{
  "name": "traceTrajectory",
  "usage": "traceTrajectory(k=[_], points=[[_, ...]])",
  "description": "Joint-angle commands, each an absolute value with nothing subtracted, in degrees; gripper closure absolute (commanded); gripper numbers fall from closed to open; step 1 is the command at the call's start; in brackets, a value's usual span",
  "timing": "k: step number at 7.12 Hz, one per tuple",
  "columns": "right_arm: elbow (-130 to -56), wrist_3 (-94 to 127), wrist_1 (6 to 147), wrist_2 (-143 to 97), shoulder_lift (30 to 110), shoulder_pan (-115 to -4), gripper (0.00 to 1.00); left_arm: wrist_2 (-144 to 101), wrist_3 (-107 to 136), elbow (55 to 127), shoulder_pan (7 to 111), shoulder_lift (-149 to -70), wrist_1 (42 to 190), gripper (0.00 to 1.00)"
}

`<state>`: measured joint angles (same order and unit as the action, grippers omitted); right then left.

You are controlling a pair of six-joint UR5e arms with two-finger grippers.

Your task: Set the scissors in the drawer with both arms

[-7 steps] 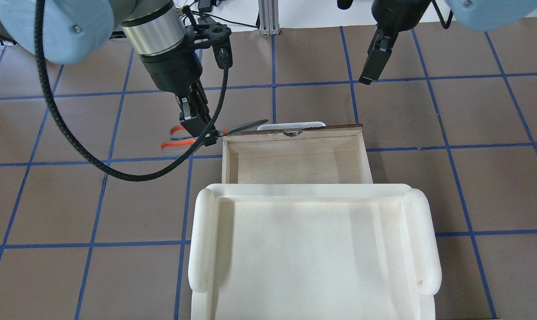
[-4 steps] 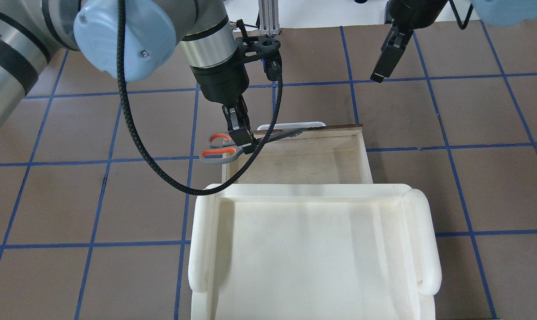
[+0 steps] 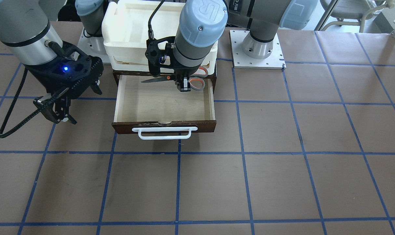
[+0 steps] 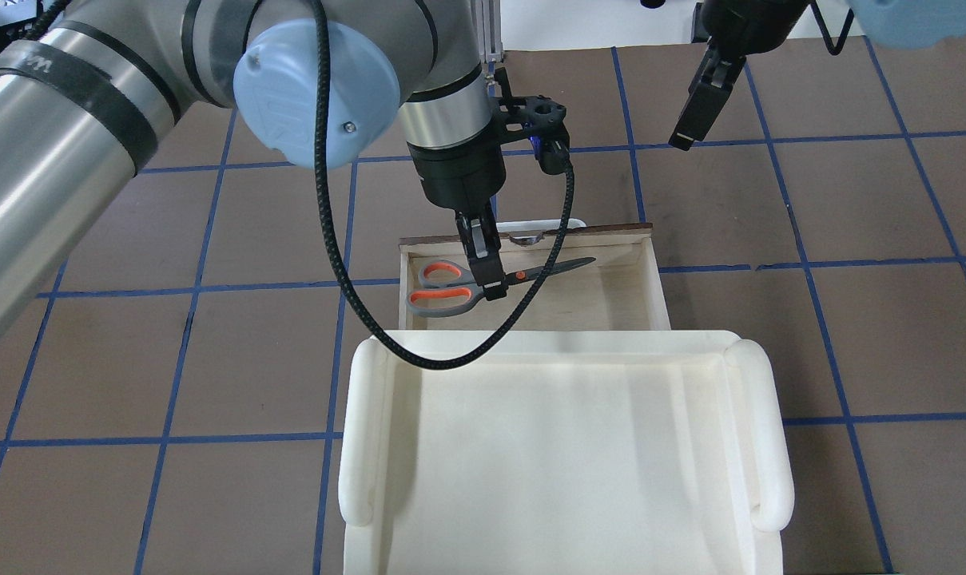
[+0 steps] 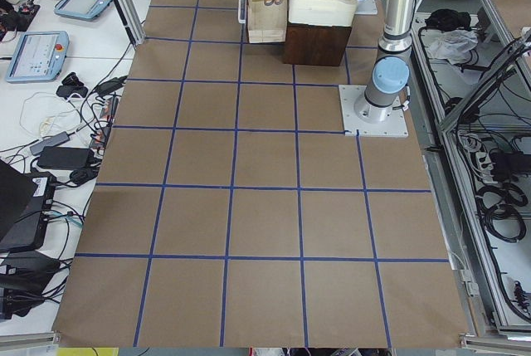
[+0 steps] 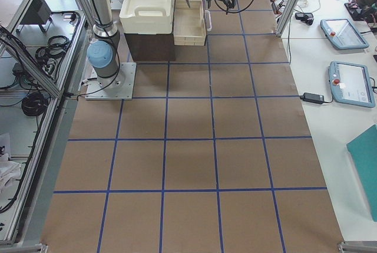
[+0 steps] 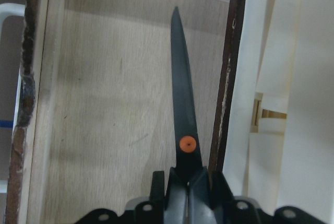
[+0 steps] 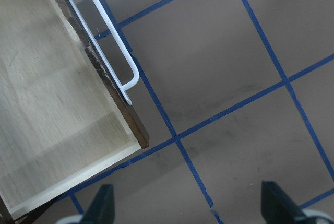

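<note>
The robot's left gripper will release the scissors on the middle of the drawer's wooden bottom (image 3: 165, 101) (image 7: 143, 107). The scissors are still held over the open drawer.
My left gripper (image 4: 490, 285) is shut on the scissors (image 4: 451, 289) just behind the orange pivot and holds them over the open drawer (image 4: 657, 281). The grey-and-orange handles point to the drawer's left side, the dark blades (image 4: 566, 265) to its middle. In the front view the gripper (image 3: 184, 88) and scissors (image 3: 158, 79) hang over the drawer's back part (image 3: 151, 104). The left wrist view shows the blade (image 7: 182, 93) along the drawer's inner edge. My right gripper (image 4: 689, 132) is open and empty over the table beyond the drawer's front right corner, as its wrist view (image 8: 190, 208) shows.
A large white plastic tray (image 4: 758, 431) sits on top of the dark cabinet, just behind the drawer. The drawer's white bar handle (image 3: 164, 133) faces away from me. My left arm's black cable (image 4: 331, 239) loops down over the tray's rim.
My left gripper has carried the scissors to the right, from beside the drawer's left wall to over its inside. My right gripper has shifted slightly right and away.
</note>
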<state>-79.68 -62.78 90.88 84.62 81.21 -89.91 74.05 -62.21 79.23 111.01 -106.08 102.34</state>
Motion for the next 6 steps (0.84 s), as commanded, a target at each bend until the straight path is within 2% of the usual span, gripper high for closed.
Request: traceTrajectory(k=[1,6], points=[[-79.8,-62.8,90.9,84.6,81.3,-89.9,0.0,74.1,-62.2,80.1,111.5,-108.3,101.3,1.0],[-79.8,-62.8,90.9,84.5,81.2,-89.9,0.0,74.1,-61.4,83.2,114.7,-111.2,94.7,1.0]])
